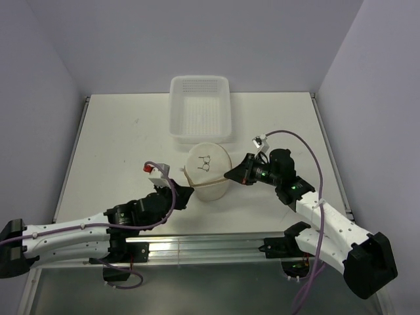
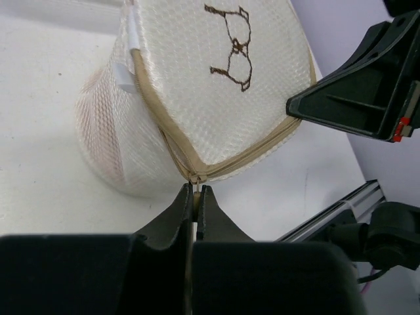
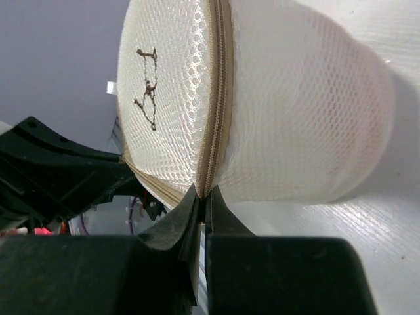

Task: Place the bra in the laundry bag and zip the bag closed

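Note:
I will open my right gripper to slacken the bag's rim, as it stretches to a corner at the zip pull, and then grip the seam nearer the pull (image 1: pixel 213 182).
The laundry bag (image 1: pixel 207 172) stands upright mid-table, a pale mesh cylinder whose round lid (image 2: pixel 197 85) carries a dark stitched mark. My left gripper (image 2: pixel 197 190) is at its near-left rim, shut on a small metal zip pull (image 2: pixel 196 183) where the tan zip tape comes to a corner. My right gripper (image 3: pixel 203 193) is at the bag's right rim, shut on the zipped seam (image 3: pixel 216 98) between lid and wall. Seen from above, the left gripper (image 1: pixel 186 190) and the right gripper (image 1: pixel 228 174) flank the bag. The bra is out of view.
A white perforated plastic basket (image 1: pixel 200 108) sits just behind the bag at the table's far edge. Walls close in the table at the back and both sides. An aluminium rail (image 1: pixel 216 246) runs along the near edge between the arm bases.

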`<state>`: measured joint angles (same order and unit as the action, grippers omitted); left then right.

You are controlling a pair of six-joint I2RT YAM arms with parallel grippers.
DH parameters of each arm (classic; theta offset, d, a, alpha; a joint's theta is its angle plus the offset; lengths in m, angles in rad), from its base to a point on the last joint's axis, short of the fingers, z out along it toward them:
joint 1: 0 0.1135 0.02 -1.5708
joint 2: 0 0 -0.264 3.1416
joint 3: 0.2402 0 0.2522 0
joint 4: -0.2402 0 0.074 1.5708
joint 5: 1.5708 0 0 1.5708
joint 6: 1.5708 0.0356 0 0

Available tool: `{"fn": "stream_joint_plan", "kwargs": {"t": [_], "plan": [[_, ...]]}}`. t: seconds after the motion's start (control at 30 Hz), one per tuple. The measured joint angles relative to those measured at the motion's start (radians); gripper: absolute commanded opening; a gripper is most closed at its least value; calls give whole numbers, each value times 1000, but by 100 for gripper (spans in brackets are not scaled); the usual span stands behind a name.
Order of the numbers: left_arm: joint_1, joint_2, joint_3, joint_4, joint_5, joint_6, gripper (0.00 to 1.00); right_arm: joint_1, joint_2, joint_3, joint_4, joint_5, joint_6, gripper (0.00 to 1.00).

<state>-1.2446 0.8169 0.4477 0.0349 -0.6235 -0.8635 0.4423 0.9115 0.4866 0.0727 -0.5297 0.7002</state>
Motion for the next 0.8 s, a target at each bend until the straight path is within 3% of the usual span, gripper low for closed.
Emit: {"fn": "stream_joint_plan", "kwargs": {"t": [0.3, 0.4, 0.43, 0.53, 0.67, 0.8], "plan": [[5, -92, -1, -69, -18, -2, 0, 16, 148, 92, 30, -54, 0, 1], [1, -25, -1, -35, -21, 10, 0, 53, 208, 138, 19, 3, -7, 36], [-5, 13, -1, -17, -18, 12, 0, 67, 220, 151, 19, 32, -10, 53], [-32, 126, -1, 64, 3, 13, 0, 84, 229, 174, 19, 84, -29, 73], [-44, 230, 3, 183, 40, 14, 0, 90, 179, 173, -13, 151, -52, 74], [-45, 296, 37, 257, 61, 34, 0, 94, 8, 86, -32, 233, -47, 74]]}}
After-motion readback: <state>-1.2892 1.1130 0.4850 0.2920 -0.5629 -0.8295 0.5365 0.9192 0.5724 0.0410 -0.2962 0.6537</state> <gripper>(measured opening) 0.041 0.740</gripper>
